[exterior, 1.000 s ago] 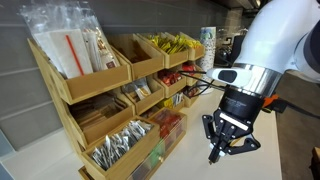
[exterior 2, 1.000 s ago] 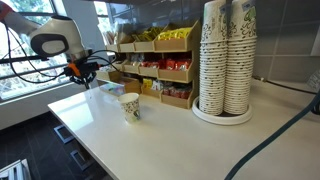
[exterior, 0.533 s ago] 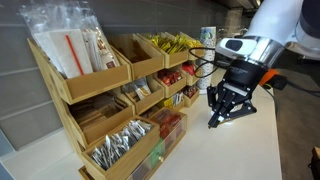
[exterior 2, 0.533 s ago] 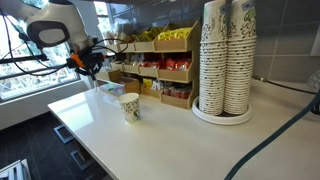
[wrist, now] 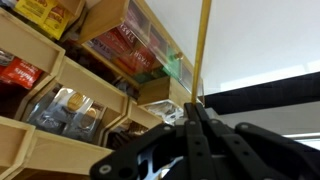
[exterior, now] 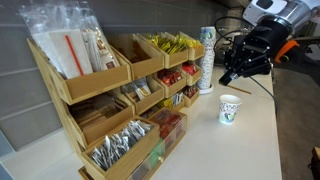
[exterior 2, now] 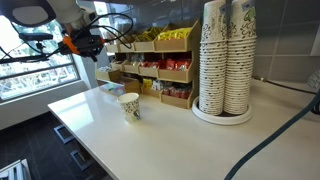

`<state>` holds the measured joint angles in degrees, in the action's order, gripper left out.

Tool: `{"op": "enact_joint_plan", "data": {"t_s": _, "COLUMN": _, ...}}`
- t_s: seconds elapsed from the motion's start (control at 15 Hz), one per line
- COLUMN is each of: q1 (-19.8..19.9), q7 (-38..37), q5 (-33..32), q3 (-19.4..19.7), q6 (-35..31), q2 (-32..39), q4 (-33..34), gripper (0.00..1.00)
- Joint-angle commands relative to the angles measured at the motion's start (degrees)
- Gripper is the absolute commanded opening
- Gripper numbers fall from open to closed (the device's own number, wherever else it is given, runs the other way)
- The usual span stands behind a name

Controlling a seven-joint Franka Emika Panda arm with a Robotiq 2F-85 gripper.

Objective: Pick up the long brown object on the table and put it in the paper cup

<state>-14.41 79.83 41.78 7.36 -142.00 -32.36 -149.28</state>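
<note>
The robot's gripper should release the long brown object, now held high above the table, inside the paper cup [exterior: 227, 101], so that it leans on the cup's rim facing the wooden rack.
My gripper [exterior: 236, 66] is raised high above the white table, above and a little behind the paper cup [exterior: 229, 109]. In the wrist view my gripper [wrist: 200, 106] is shut on a long, thin brown stick [wrist: 205, 45] that runs straight out from the closed jaws. In an exterior view the gripper [exterior 2: 88, 44] hangs in front of the shelves, up and to the left of the cup [exterior 2: 130, 107]. The cup stands upright and alone on the table. The stick shows as a thin brown line by the gripper in an exterior view.
A wooden rack of bins [exterior: 110, 95] with packets and snacks runs along the wall; it also shows in an exterior view [exterior 2: 155, 70]. Tall stacks of paper cups [exterior 2: 226, 60] stand on a round tray. The table edge [exterior 2: 90, 150] is close.
My gripper has risen from just above the table and moved away toward the cup's side, carrying the stick with it. The cup has come into view and has not moved.
</note>
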Motion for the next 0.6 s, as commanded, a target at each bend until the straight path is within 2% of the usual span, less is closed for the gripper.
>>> {"op": "enact_joint_plan", "data": {"t_s": 0.0, "q1": -1.31, "q7": 7.48, "q5": 6.76, "q3": 5.2, "q6": -0.81, "q2": -3.72, "q4": -2.51, "gripper": 0.01}}
{"op": "enact_joint_plan", "data": {"t_s": 0.33, "q1": -0.18, "q7": 21.64, "q5": 18.78, "q3": 10.82, "q6": 1.97, "q2": -3.65, "q4": -2.92, "gripper": 0.01}}
{"op": "enact_joint_plan", "data": {"t_s": 0.53, "q1": 2.46, "q7": 31.1, "q5": 26.41, "q3": 12.4, "q6": 6.01, "q2": -2.25, "q4": -2.45, "gripper": 0.01}}
